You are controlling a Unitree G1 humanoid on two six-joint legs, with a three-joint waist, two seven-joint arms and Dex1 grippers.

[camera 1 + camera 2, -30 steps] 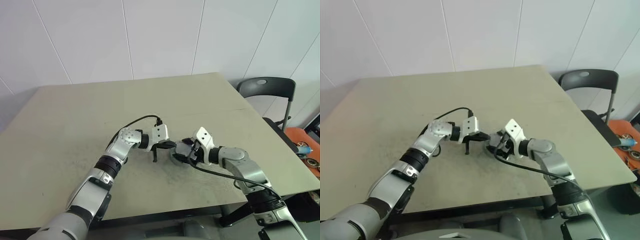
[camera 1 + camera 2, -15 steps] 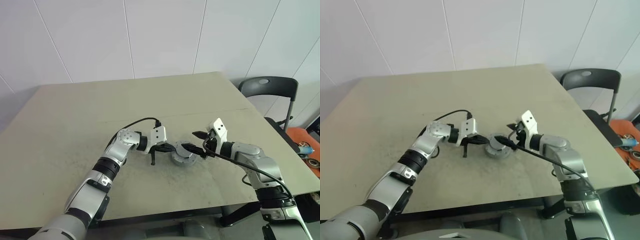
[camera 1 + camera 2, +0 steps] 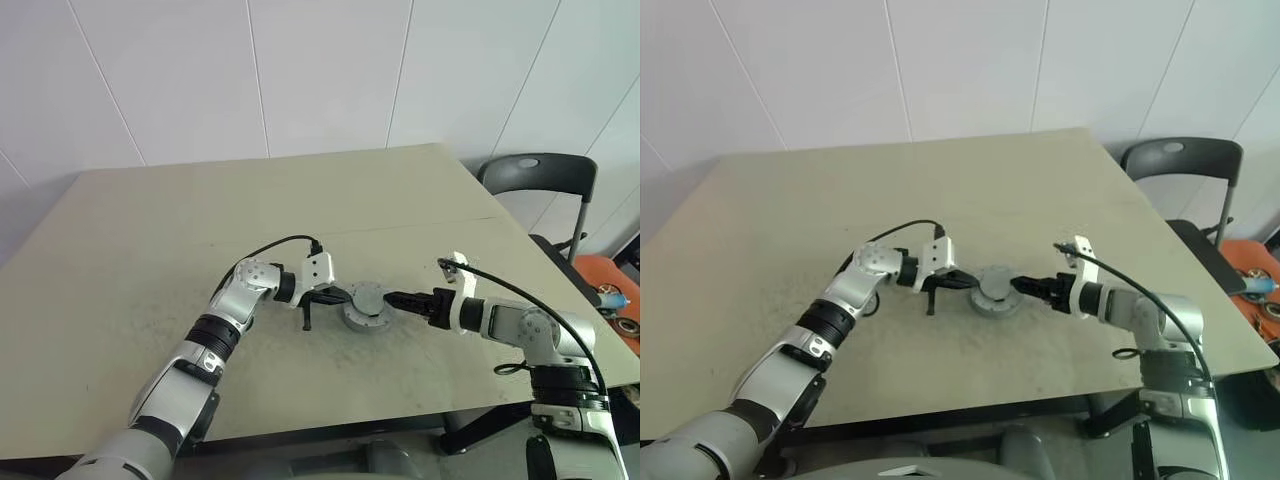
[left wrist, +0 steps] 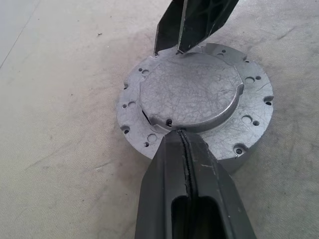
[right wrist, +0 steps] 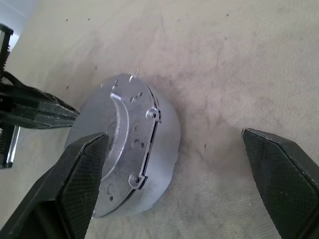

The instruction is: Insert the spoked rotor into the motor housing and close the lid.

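A dark gap shows between the lid's rim and the housing's side. Next, my right gripper pinches lid and housing together (image 5: 131,203) from the top and bottom side.
The motor housing (image 3: 366,311) stands at the table's middle, a grey round puck with the lid (image 4: 192,92) sitting on top of it, flat and level. The spoked rotor is hidden. My left gripper (image 4: 182,133) is shut, and its tip touches the lid's edge from the left side. My right gripper (image 5: 172,135) is open wide, just right of the housing. One of its fingers (image 5: 82,174) is beside the lid and the other stands off over bare table. It holds nothing.
The beige table (image 3: 180,220) has bare room all around the housing. A black chair (image 3: 535,178) stands beyond the table's right edge, with orange clutter (image 3: 612,290) on the floor near it. Cables trail from both wrists.
My right gripper has drawn back to the right off the housing and rolled about its own axis, staying open. The lid's top now shows. The left gripper has kept still.
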